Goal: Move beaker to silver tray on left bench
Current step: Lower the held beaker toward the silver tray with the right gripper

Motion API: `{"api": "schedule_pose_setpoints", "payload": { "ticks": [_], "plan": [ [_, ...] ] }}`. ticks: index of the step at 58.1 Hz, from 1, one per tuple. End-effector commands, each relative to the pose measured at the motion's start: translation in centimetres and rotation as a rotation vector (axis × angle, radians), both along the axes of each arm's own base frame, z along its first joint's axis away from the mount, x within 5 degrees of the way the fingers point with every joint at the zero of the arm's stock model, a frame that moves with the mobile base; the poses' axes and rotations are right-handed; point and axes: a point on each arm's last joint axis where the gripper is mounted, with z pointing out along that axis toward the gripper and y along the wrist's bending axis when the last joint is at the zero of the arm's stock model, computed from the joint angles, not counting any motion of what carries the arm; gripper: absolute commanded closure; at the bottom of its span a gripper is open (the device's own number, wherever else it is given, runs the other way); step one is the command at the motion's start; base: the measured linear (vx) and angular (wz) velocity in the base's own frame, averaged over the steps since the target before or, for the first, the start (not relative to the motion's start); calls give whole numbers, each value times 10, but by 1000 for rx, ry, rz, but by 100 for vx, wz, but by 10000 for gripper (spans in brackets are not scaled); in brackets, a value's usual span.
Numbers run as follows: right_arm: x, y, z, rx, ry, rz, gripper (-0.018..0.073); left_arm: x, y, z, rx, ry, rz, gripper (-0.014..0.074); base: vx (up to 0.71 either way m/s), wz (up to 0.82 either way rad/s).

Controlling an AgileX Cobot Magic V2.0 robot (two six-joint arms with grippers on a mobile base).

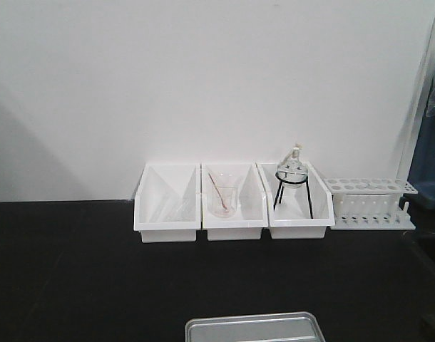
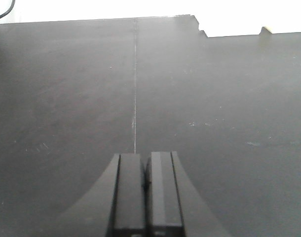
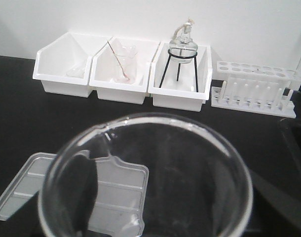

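Note:
I need to set the beaker down with my right gripper near the middle of the silver tray (image 1: 262, 338) (image 3: 93, 194), a little toward the test-tube rack.
The beaker (image 3: 190, 173), clear glass with a round rim, fills the lower half of the right wrist view. My right gripper (image 3: 155, 202) is shut on it, and its dark fingers (image 3: 77, 190) show through the glass on both sides. The beaker hangs above the black worktop of the left bench (image 1: 75, 278), just right of the silver tray (image 3: 22, 195). The tray's far edge also shows at the bottom of the front view (image 1: 249, 329). My left gripper (image 2: 146, 155) is shut and empty above bare black worktop (image 2: 214, 98).
Three white bins (image 1: 235, 203) stand along the white wall. The middle one holds a beaker with a thin rod (image 1: 222, 198). The right one holds a glass spirit lamp on a black wire stand (image 1: 292, 178). A white test-tube rack (image 1: 367, 203) stands to their right.

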Motion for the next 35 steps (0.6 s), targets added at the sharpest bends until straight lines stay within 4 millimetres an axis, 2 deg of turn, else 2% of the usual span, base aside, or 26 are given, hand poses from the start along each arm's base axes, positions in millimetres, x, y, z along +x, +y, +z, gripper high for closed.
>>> {"api": "schedule_pose_setpoints", "payload": {
  "ticks": [1, 28, 35],
  "plan": [
    [1, 3, 16, 5, -89, 36, 567, 1, -1, -2, -3, -65, -8, 595, 0, 0],
    [1, 5, 18, 16, -113, 54, 567, 1, -1, -2, -3, -65, -8, 595, 0, 0],
    [8, 14, 20, 31, -154, 117, 567, 1, -1, -2, -3, -65, -8, 595, 0, 0]
  ]
}}
